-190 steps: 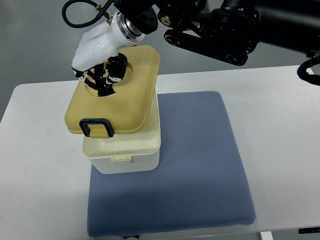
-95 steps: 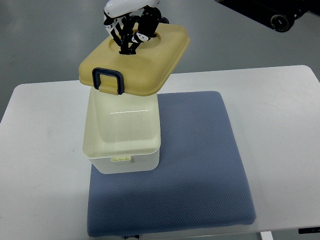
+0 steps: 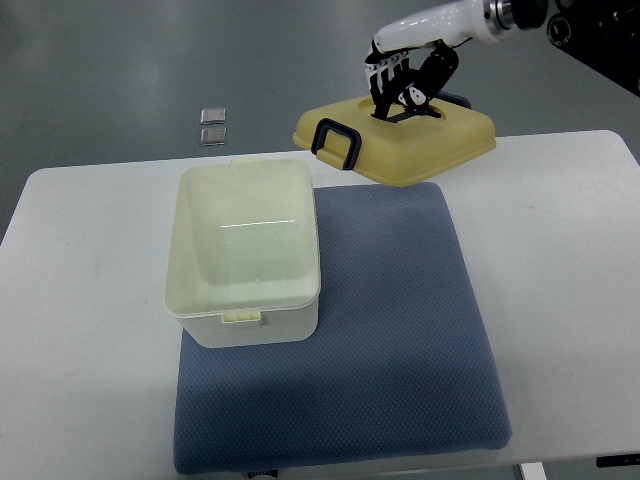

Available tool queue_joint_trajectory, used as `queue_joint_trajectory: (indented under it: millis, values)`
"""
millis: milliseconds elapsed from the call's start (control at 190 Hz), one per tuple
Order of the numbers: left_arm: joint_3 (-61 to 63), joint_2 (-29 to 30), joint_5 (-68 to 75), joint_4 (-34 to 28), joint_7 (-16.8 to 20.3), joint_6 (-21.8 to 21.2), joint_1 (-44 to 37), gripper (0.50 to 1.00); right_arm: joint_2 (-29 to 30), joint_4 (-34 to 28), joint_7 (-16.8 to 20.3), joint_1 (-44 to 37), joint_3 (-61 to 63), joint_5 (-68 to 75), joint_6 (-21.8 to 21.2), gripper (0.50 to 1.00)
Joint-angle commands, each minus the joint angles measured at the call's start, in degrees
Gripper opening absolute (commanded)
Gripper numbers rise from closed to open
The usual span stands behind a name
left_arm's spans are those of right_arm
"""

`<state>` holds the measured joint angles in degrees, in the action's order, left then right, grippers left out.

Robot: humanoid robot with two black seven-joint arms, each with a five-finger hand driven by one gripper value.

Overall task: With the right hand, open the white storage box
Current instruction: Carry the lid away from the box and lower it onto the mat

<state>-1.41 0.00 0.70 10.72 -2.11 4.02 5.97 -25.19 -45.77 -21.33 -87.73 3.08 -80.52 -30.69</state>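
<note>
The robot's right gripper should set the yellow lid down on the blue mat's far corner point(image 3: 430, 238) next to the white storage box. The lid hangs over the mat's far edge now.
The white storage box point(image 3: 246, 320) stands open on the left part of the blue mat point(image 3: 400, 330), its inside bare. Its yellow lid point(image 3: 400, 145) with a dark blue latch handle point(image 3: 335, 142) hangs in the air over the mat's far edge, to the right of the box. My right hand point(image 3: 405, 80) comes in from the upper right and is shut on the lid's top grip. The left arm does not show.
The white table point(image 3: 80, 300) carries the mat and box. Two small silver squares point(image 3: 213, 125) lie on the grey floor beyond the table's far edge. The black right arm point(image 3: 590, 30) crosses the upper right corner.
My right hand has carried the lid off the box and to the right, from above the box's far left to over the mat's far edge. The box has not moved.
</note>
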Motion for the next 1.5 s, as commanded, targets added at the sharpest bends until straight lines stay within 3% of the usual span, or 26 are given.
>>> queue_joint_trajectory:
  millis: [0,348,1495]
  values:
    - [0.00,0.00,0.00,0.00,0.00,0.03,0.00,1.000,-1.52,-0.02,0.23,2.65,-0.18,-0.43,0.36,0.500]
    - [0.00,0.00,0.00,0.53,0.00,0.03,0.00,1.000,-3.37,-0.99,2.08,6.96,-0.45,-1.05,0.36,0.500]
    - [0.18,0.00,0.09,0.88,-0.08,0.03,0.00,1.000,0.06,-1.60,5.24,19.70,2.89,3.17,3.09,0.500]
